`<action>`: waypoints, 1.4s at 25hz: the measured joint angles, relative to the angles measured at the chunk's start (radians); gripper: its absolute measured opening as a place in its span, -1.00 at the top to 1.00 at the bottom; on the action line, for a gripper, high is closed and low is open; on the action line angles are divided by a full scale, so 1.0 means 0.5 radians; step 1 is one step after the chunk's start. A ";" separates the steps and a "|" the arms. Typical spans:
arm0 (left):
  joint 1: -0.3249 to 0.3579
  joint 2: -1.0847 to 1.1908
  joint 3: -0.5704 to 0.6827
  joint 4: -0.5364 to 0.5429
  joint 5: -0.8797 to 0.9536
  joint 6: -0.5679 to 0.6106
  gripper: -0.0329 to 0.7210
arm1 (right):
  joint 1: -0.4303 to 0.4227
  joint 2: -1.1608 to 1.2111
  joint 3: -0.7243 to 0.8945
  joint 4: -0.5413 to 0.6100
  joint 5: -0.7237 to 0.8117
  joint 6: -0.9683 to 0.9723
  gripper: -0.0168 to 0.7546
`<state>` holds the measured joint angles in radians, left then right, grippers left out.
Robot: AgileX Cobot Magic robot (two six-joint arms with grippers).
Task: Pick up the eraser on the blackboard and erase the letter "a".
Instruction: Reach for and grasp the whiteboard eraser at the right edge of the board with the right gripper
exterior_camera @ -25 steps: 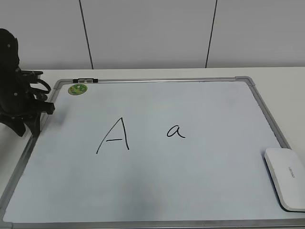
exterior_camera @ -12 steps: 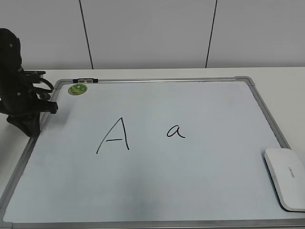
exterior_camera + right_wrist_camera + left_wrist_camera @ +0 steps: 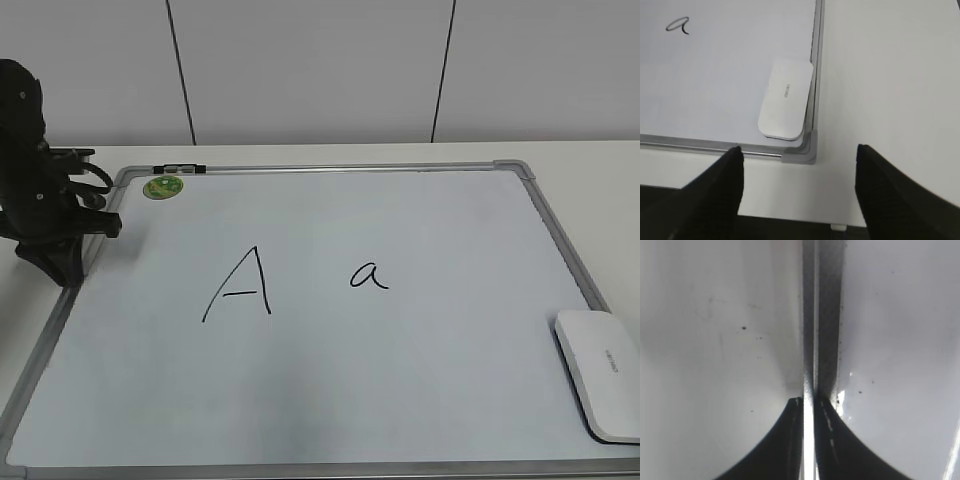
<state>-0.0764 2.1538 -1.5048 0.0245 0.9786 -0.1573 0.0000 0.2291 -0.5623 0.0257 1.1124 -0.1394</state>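
Note:
I should close my right gripper across the long sides of the white eraser (image 3: 606, 362) (image 3: 787, 91), level with the small word printed on top of the eraser.
The whiteboard (image 3: 400, 400) is a white board with a grey frame, lying flat. The small letter "a" (image 3: 369, 274) is right of centre; it also shows in the right wrist view (image 3: 678, 24). The white eraser (image 3: 600, 372) lies on the board's right edge near the front corner, and shows in the right wrist view (image 3: 785, 100). My left gripper (image 3: 72, 255) is at the board's left rail (image 3: 830, 315), its jaws (image 3: 809, 401) closed to a thin slit over it. My right gripper (image 3: 797, 150) is open and empty, short of the eraser, over the board's corner piece.
A larger capital "A" (image 3: 240, 285) is left of the small letter. A green round sticker (image 3: 163, 186) sits in the far left corner, by a small black clip (image 3: 180, 168) on the top rail. The table's front edge (image 3: 790, 212) runs below the right gripper.
The left gripper closed its jaws at the board's left rail a second ago, then held still. Eraser and letters have not moved.

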 joint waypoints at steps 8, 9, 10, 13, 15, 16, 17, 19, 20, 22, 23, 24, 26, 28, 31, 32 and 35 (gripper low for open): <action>0.000 0.000 0.000 -0.011 0.000 0.000 0.81 | 0.004 0.892 -0.284 0.109 0.000 0.000 -0.39; 0.000 0.000 0.000 -0.011 0.000 0.000 0.81 | 0.004 1.017 -0.319 0.199 -0.004 0.000 -0.39; 0.000 0.000 0.000 -0.013 0.000 0.000 0.81 | 0.004 1.105 -0.337 0.243 -0.004 0.000 -0.39; 0.000 0.000 0.000 -0.016 -0.003 0.000 0.81 | 0.004 1.283 -0.371 0.287 -0.011 0.000 -0.39; 0.000 0.000 0.000 -0.021 -0.003 0.000 0.81 | 0.004 1.453 -0.375 0.290 -0.046 0.000 -0.39; 0.000 0.000 0.000 -0.022 -0.003 0.000 0.81 | 0.004 1.506 -0.380 0.295 -0.062 0.000 -0.39; 0.000 0.000 0.000 -0.025 -0.003 0.000 0.81 | 0.004 1.566 -0.383 0.305 -0.072 0.000 -0.39; 0.000 0.000 0.000 -0.030 -0.003 0.000 0.81 | 0.004 1.670 -0.383 0.309 -0.085 0.000 -0.39; 0.000 0.000 0.000 -0.030 -0.003 0.000 0.81 | 0.004 1.713 -0.383 0.313 -0.089 0.000 -0.39; 0.000 0.000 0.000 -0.031 -0.003 0.000 0.81 | 0.004 1.796 -0.383 0.318 -0.100 0.000 -0.39; 0.000 0.000 0.000 -0.031 -0.003 0.000 0.81 | 0.004 1.844 -0.383 0.322 -0.108 0.030 -0.39; 0.000 0.000 0.000 -0.031 -0.003 0.000 0.81 | 0.004 1.876 -0.383 0.326 -0.123 0.090 -0.39; 0.000 0.000 0.000 -0.035 -0.003 0.000 0.81 | 0.004 1.947 -0.387 0.330 -0.178 0.229 -0.39; 0.000 0.000 0.000 -0.035 -0.003 0.000 0.81 | 0.004 1.989 -0.387 0.331 -0.231 0.291 -0.39; 0.000 0.000 0.000 -0.049 -0.003 0.000 0.81 | 0.004 2.018 -0.387 0.331 -0.306 0.318 -0.44; 0.000 0.000 0.000 -0.049 -0.003 0.000 0.81 | 0.004 2.039 -0.387 0.306 -0.344 0.322 -0.52; 0.000 0.000 0.000 -0.049 -0.003 0.000 0.81 | 0.004 2.080 -0.387 0.265 -0.385 0.323 -0.74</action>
<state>-0.0764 2.1538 -1.5048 0.0000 0.9770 -0.1573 0.0020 1.2694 -0.7560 0.1584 0.9198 0.0223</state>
